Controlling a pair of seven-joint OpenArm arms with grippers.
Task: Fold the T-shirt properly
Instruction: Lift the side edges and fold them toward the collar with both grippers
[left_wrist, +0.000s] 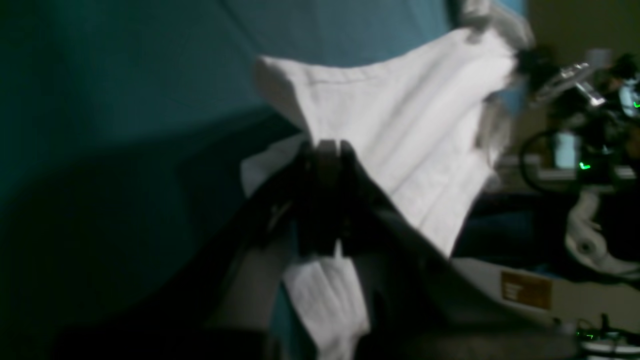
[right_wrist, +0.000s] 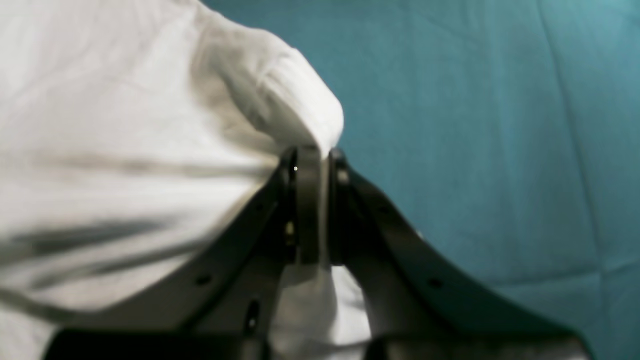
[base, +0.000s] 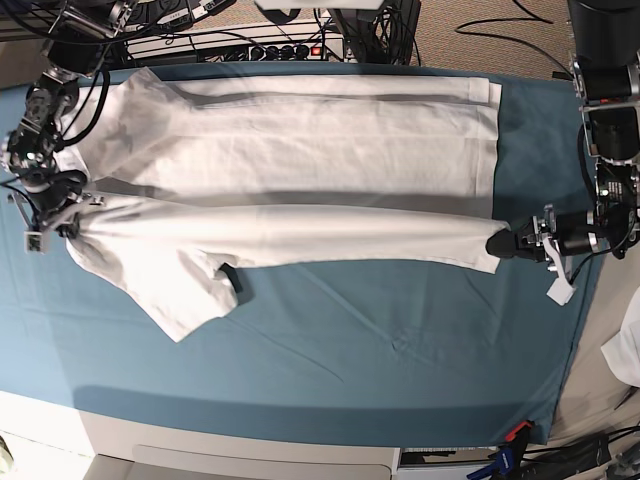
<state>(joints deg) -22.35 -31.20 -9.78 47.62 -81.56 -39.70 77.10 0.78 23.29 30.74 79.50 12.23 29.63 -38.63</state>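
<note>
My left gripper is to let go of the white T-shirt's far edge on the outer end of its flat near half (base: 489, 175).
The white T-shirt (base: 300, 150) lies lengthwise across the teal table cover (base: 380, 340), its far half flat. Its near long edge is pulled taut between the two grippers, and one sleeve (base: 185, 300) droops toward the front. My right gripper (base: 68, 228), at the left of the base view, is shut on the shirt's end; the right wrist view shows cloth (right_wrist: 125, 150) pinched between its tips (right_wrist: 322, 157). My left gripper (base: 503, 244), at the right of the base view, is shut on the other end, with fabric (left_wrist: 400, 130) clamped in the left wrist view (left_wrist: 327, 147).
Cables and a power strip (base: 270, 45) run along the table's near edge. A small white scrap (base: 560, 287) hangs below the left arm's wrist. A small dark object (base: 232, 276) shows beside the drooping sleeve. More equipment (left_wrist: 590, 105) stands beyond the table's end.
</note>
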